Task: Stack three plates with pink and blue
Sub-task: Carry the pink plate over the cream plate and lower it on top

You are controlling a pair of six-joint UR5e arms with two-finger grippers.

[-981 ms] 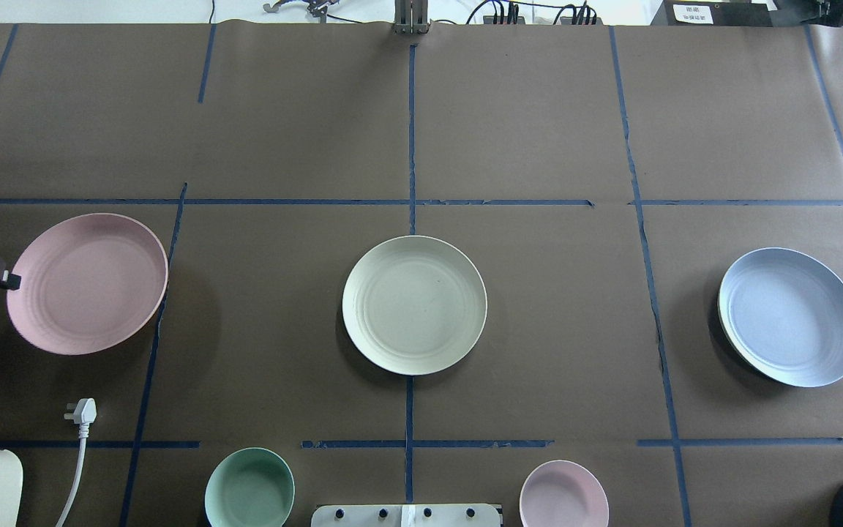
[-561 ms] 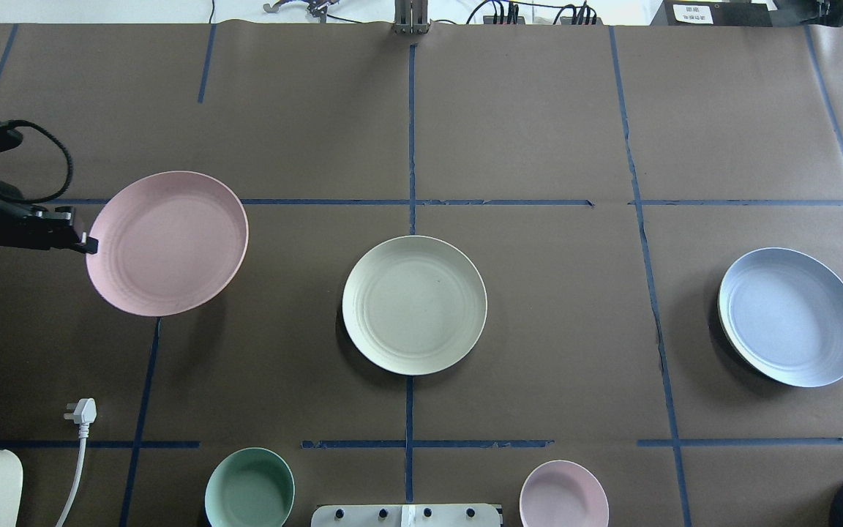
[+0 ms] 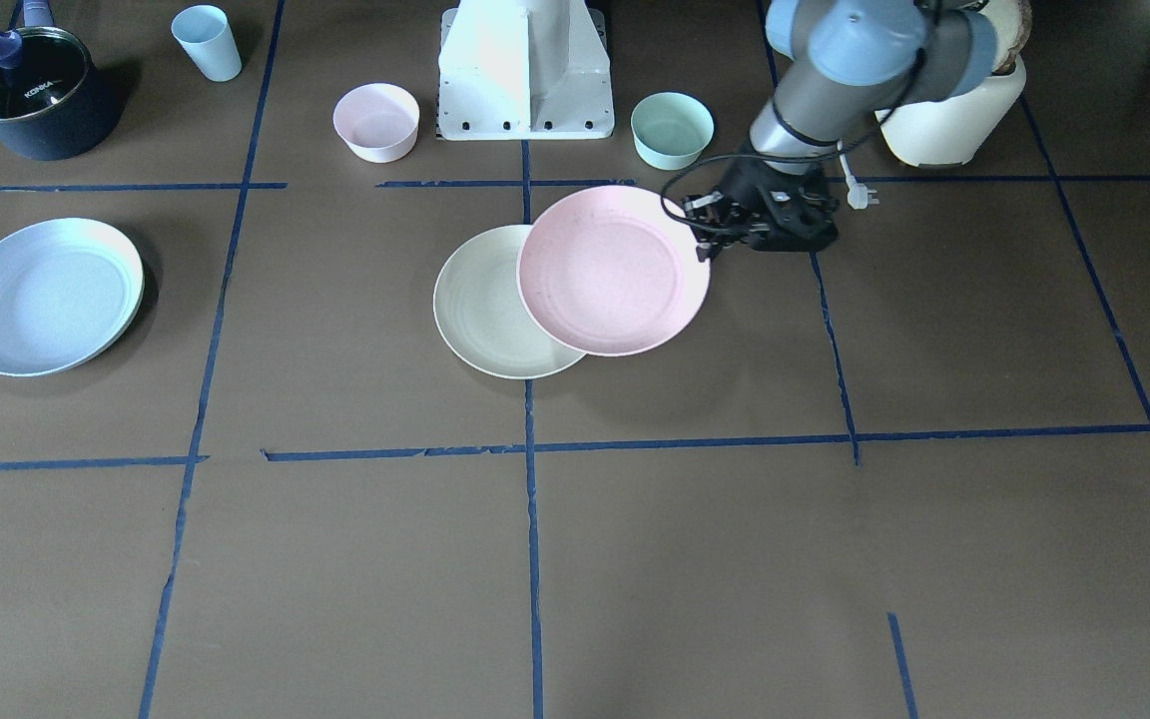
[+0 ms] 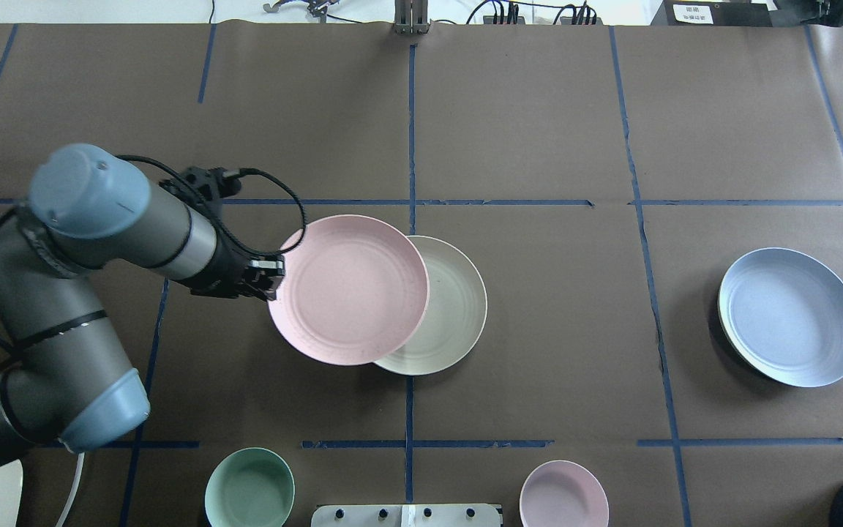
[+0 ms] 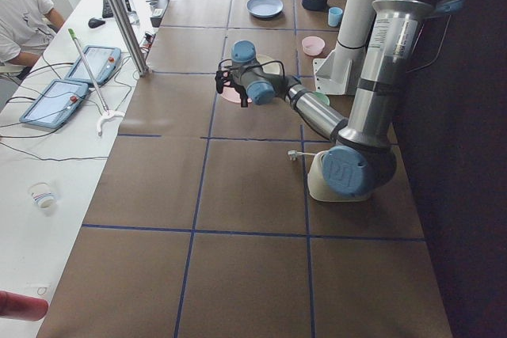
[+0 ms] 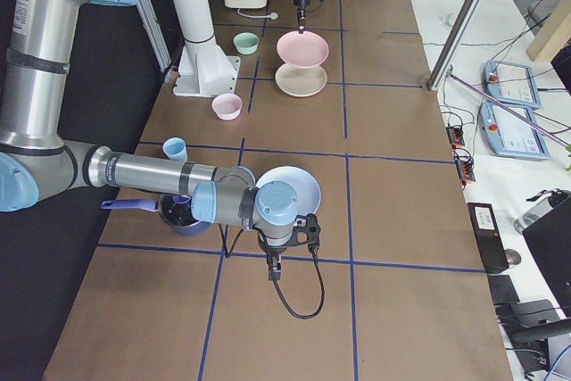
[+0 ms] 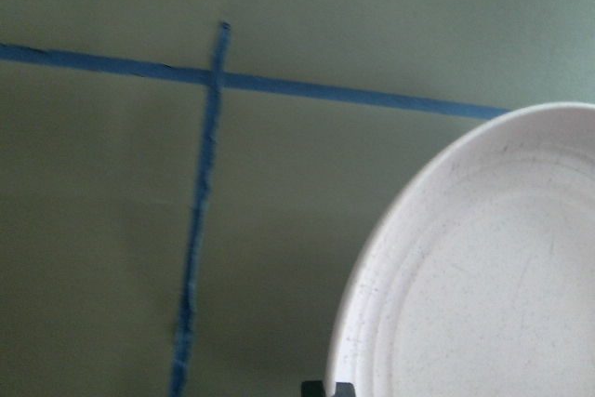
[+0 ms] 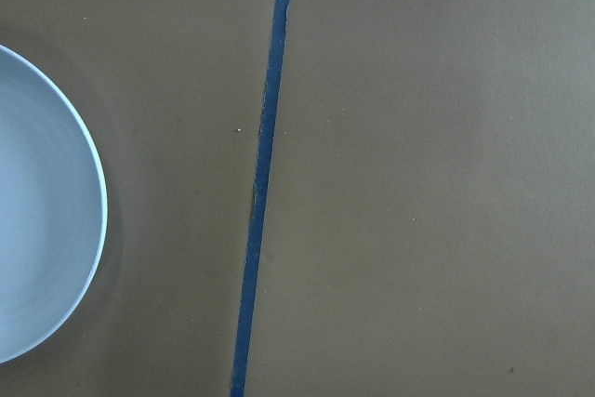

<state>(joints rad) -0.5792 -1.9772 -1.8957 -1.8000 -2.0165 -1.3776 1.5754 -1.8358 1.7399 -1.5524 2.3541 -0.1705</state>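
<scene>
Next, my right gripper should grab the light blue plate by the rim side (image 8: 105, 209) farthest from the cream-beige plate.
My left gripper (image 4: 273, 277) is shut on the left rim of the pale pink plate (image 4: 348, 289) and holds it in the air. The pink plate overlaps the left half of the cream-beige plate (image 4: 454, 307), which lies flat at the table's middle. In the front-facing view the pink plate (image 3: 613, 270) covers the right part of the cream plate (image 3: 475, 305), with the gripper (image 3: 705, 243) at its rim. The light blue plate (image 4: 791, 316) lies far right. My right gripper (image 6: 272, 267) shows only in the exterior right view, beside the blue plate (image 6: 299, 186); I cannot tell whether it is open.
A mint-green bowl (image 4: 249, 488) and a small pink bowl (image 4: 564, 494) stand near the robot base (image 3: 525, 70). A dark pot (image 3: 21, 90) and a pale blue cup (image 3: 208, 42) stand at the robot's right. A white appliance (image 3: 954, 120) with a plug (image 3: 855, 195) stands behind the left arm.
My left arm has carried the pink plate to the right, from the table's left side to over the cream plate's left half. The other plates have not moved.
</scene>
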